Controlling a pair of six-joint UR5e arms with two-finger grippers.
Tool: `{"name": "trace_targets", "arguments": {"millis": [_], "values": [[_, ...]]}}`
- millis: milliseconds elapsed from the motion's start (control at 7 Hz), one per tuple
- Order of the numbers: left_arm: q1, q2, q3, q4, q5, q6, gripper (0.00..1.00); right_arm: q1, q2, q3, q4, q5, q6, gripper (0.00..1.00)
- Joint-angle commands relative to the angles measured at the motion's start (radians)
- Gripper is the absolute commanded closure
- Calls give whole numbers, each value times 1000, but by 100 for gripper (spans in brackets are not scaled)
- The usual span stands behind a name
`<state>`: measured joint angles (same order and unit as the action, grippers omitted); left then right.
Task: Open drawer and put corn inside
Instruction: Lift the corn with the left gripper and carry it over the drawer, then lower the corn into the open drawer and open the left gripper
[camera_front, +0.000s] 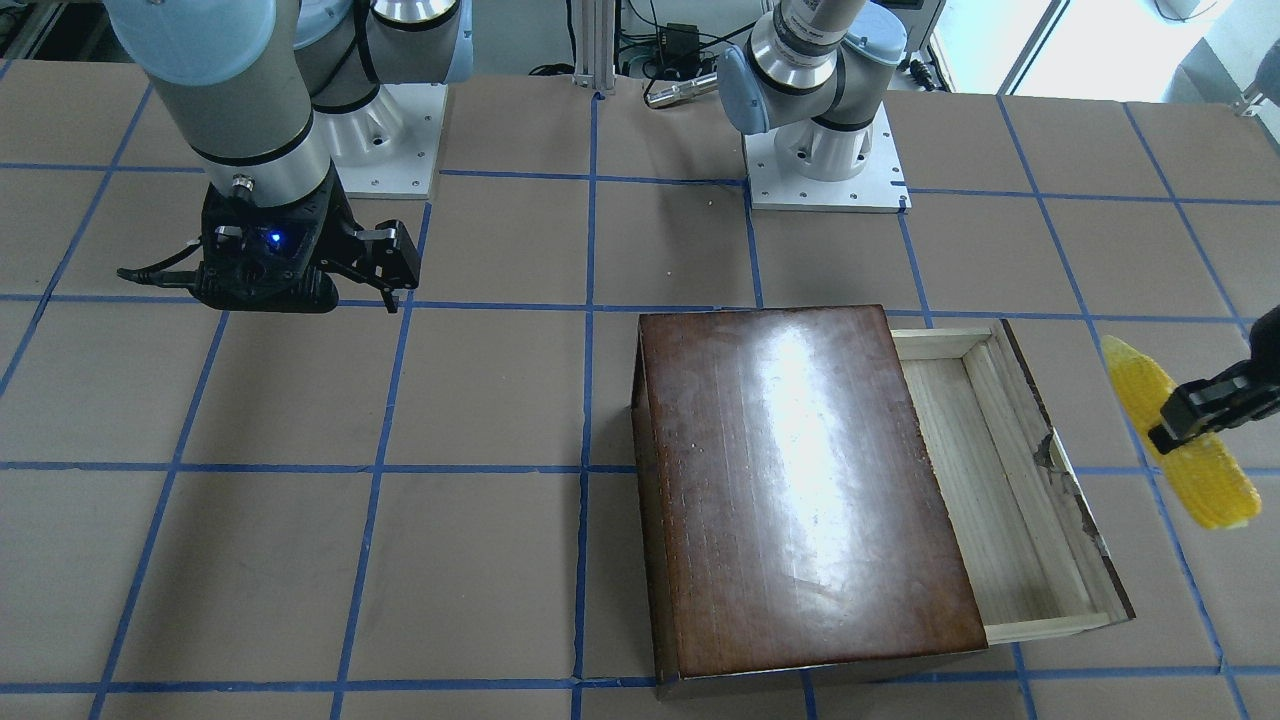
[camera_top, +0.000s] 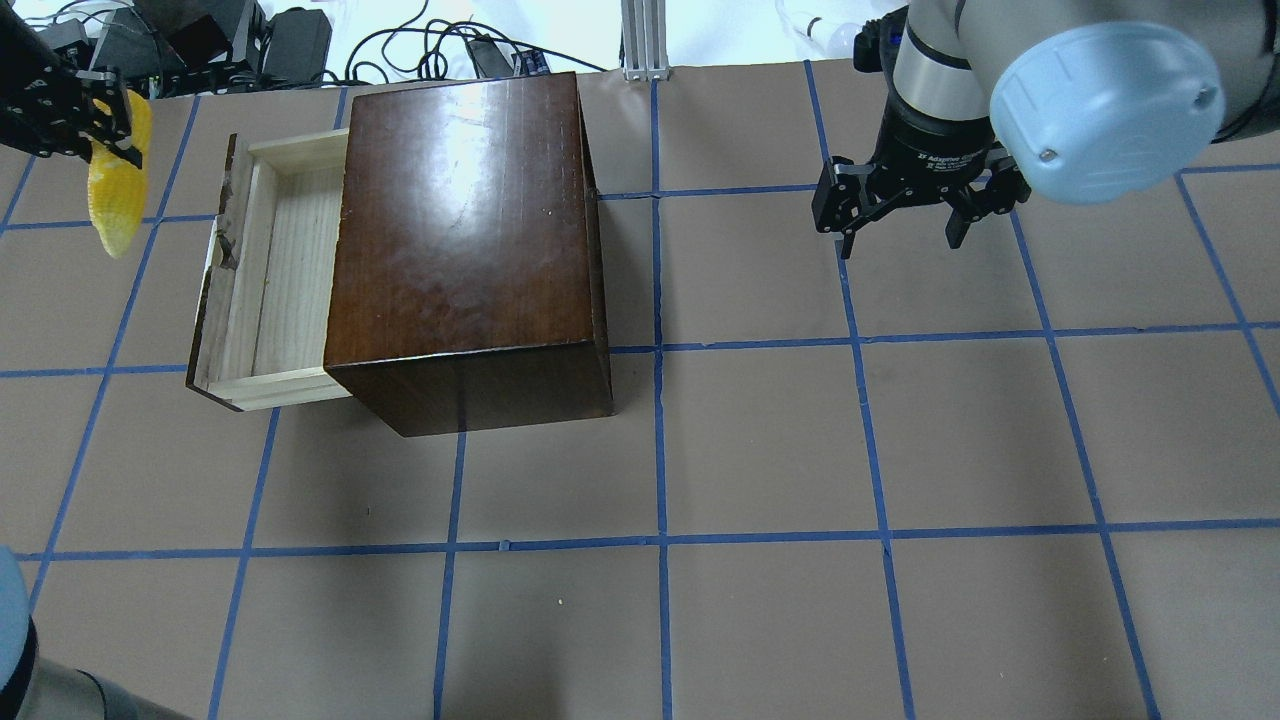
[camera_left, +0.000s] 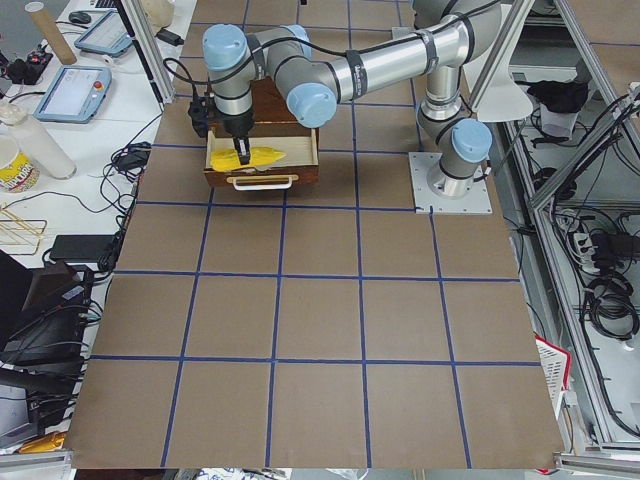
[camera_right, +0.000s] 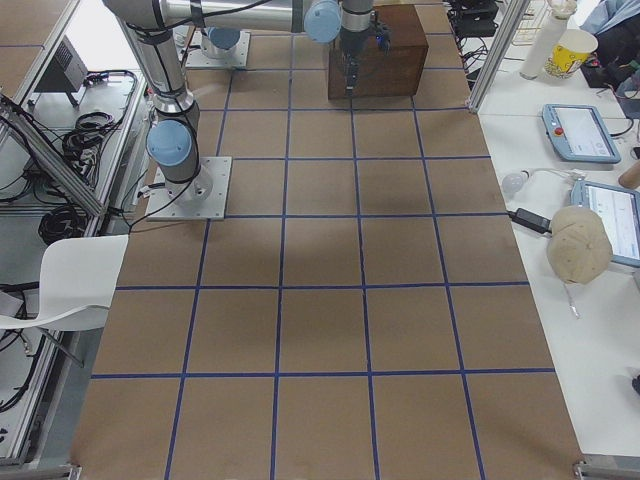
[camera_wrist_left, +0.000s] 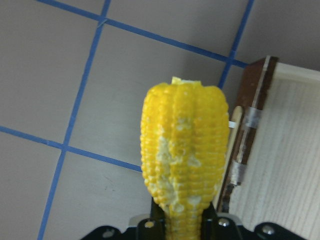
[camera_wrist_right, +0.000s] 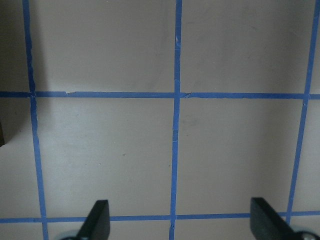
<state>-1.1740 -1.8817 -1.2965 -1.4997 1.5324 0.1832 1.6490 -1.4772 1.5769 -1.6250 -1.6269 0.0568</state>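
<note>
I need to use my left gripper to set the yellow corn down and let go of it on the middle of the drawer's pale wood bottom (camera_front: 998, 476) (camera_wrist_left: 285, 175). The corn now hangs just outside the drawer.
My left gripper (camera_top: 108, 130) is shut on the yellow corn (camera_top: 115, 200) and holds it in the air, about level, just outside the drawer's dark front panel (camera_wrist_left: 248, 125). In the front-facing view the corn (camera_front: 1215, 490) hangs right of the open drawer (camera_front: 985, 480). The drawer (camera_top: 275, 270) is pulled out of the dark-brown box (camera_top: 460, 230), and its pale wood floor is bare. My right gripper (camera_top: 900, 243) hangs open above the table, well away from the box, its fingers (camera_wrist_right: 97, 220) spread wide with nothing between them.
The table (camera_top: 760, 450) is brown with a blue tape grid. Cables and power bricks (camera_top: 270, 40) lie past its far edge behind the box. The arm bases (camera_front: 825, 160) are bolted on at the robot's side.
</note>
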Motion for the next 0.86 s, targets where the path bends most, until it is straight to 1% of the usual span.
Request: {"name": "trace_targets", "arguments": {"millis": [0,143,571,714], "values": [[-94,1,-65,9,-3,-11,100,0,0,0,1,-1,0,0],[-104,-10,-105,31,-5,-4,100,0,0,0,1,-1,0,0],[-102,-45,-119,55,-6,-2,100,0,0,0,1,-2,0,0],[-102,-62,-125,84,-8,-1,100,0,0,0,-1,-2,0,0]]}}
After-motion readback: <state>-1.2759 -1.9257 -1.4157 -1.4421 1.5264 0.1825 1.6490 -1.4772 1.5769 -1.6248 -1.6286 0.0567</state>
